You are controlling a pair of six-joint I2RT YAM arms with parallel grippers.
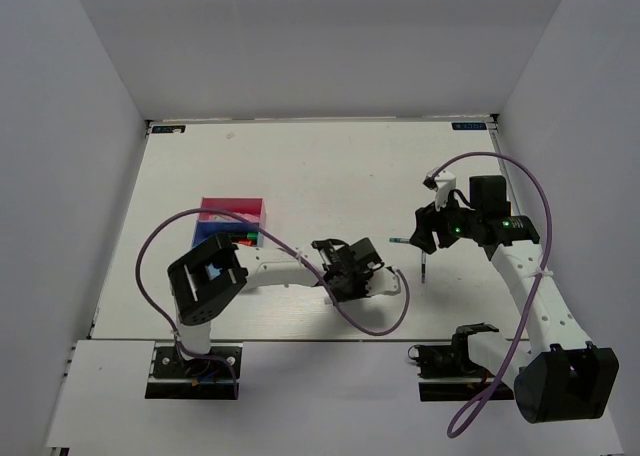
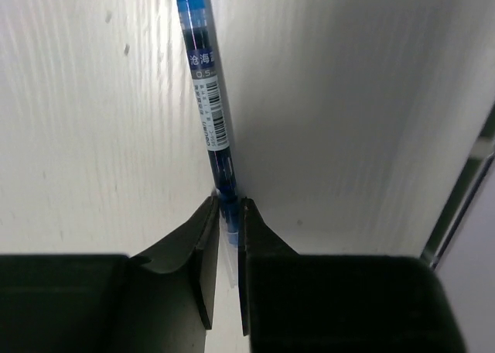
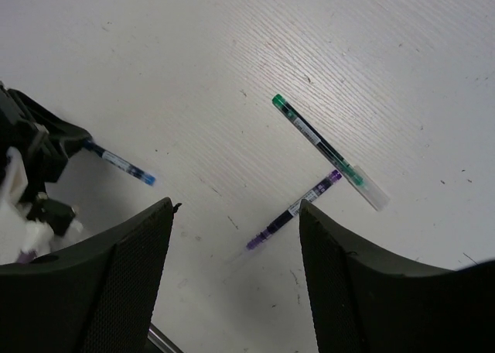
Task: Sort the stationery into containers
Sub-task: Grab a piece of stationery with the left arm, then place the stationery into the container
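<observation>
Next, I release the blue-white pen from my left gripper inside the light blue tray [image 1: 230, 268], so that it lands just in front of the highlighters. The pen now lies low over the white table.
My left gripper [image 2: 225, 211] is shut on the lower end of a thin blue-white pen [image 2: 207, 97], which lies low over the white table and points away from the jaws. In the top view this gripper [image 1: 376, 269] is near the table's front middle. My right gripper [image 3: 236, 221] is open and empty, above a purple-tipped pen [image 3: 292, 210] and a green-capped pen [image 3: 329, 153] lying on the table. The held blue pen [image 3: 121, 162] also shows at the left of the right wrist view. The containers, a magenta tray [image 1: 232, 210] and a blue tray [image 1: 210, 238], stand at the left and hold highlighters [image 1: 241, 239].
The left arm's purple cable [image 1: 370, 326] loops over the table by the front edge. The right arm's cable [image 1: 530, 191] arches near the right wall. White walls close in the table on three sides.
</observation>
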